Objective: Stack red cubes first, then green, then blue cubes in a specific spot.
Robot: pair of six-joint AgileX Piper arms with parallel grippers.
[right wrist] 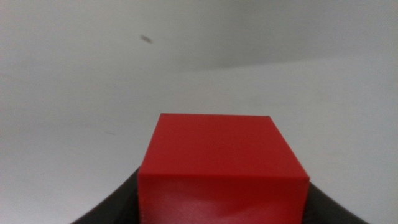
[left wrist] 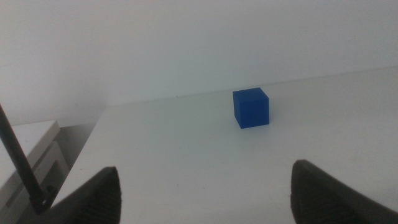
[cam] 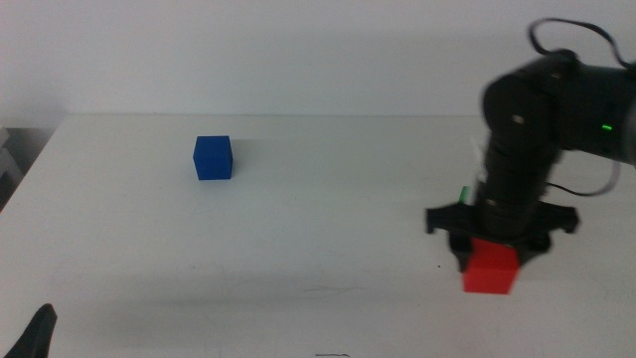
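Next, my right gripper lets go of the red cube on the bare white table (cam: 339,268), just behind the faint middle scratch.
The red cube (cam: 491,270) sits between the dark jaws of my right gripper (cam: 492,249) at the right side of the table, and the gripper is shut on it. In the right wrist view the red cube (right wrist: 222,168) fills the gap between the jaws. A thin green sliver (cam: 463,192) shows just behind the right arm; the rest of the green cube is hidden. The blue cube (cam: 213,157) stands alone on the white table at the far left, and it also shows as the blue cube (left wrist: 251,107) ahead of my left gripper (left wrist: 205,199). That gripper is open and holds nothing.
The left gripper (cam: 40,333) waits at the bottom left corner of the middle view. The white tabletop (cam: 328,219) stretches bare between the blue cube and the right arm. A white cabinet (left wrist: 31,155) stands beyond the table's left edge.
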